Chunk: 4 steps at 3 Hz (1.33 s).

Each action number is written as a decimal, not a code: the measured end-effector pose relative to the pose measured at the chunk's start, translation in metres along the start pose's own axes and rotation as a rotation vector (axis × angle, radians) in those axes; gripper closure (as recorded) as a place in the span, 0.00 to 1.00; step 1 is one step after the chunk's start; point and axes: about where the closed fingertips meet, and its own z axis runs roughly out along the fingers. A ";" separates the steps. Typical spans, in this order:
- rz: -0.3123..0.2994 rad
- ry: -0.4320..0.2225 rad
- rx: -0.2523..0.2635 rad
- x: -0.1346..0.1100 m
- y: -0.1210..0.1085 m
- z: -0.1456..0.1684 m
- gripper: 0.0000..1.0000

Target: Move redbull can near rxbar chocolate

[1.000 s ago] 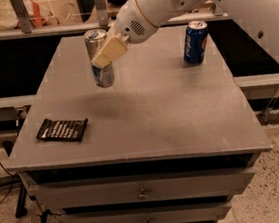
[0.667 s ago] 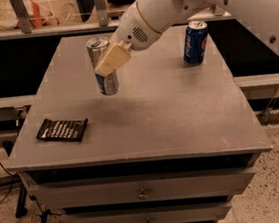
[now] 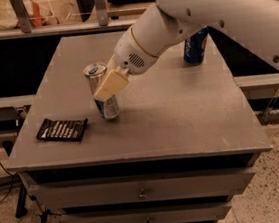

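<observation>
Next, my gripper releases the redbull can on the grey table (image 3: pixel 100 120), next to the short end of the rxbar chocolate.
The redbull can (image 3: pixel 106 103), slim and silver with blue patches, is upright and slightly tilted near the table's front left. My gripper (image 3: pixel 107 85) is shut on the can's middle, with a cream finger (image 3: pixel 110 83) across its front. The can's base is at or just above the tabletop. The rxbar chocolate (image 3: pixel 62 130), a flat black wrapper with white lettering, lies on the table a short way left of the can. My white arm reaches in from the upper right.
A blue Pepsi can (image 3: pixel 195 48) stands at the back right, partly behind my arm. The grey table (image 3: pixel 180 114) has drawers below its front edge. Shelving and clutter stand behind the table.
My gripper has carried the redbull can from the back left of the table toward the front, closer to the rxbar chocolate.
</observation>
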 end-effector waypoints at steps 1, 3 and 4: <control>-0.015 0.005 0.002 -0.002 0.007 0.007 1.00; -0.044 -0.012 0.009 -0.013 0.014 0.013 1.00; -0.045 -0.012 0.009 -0.013 0.014 0.013 1.00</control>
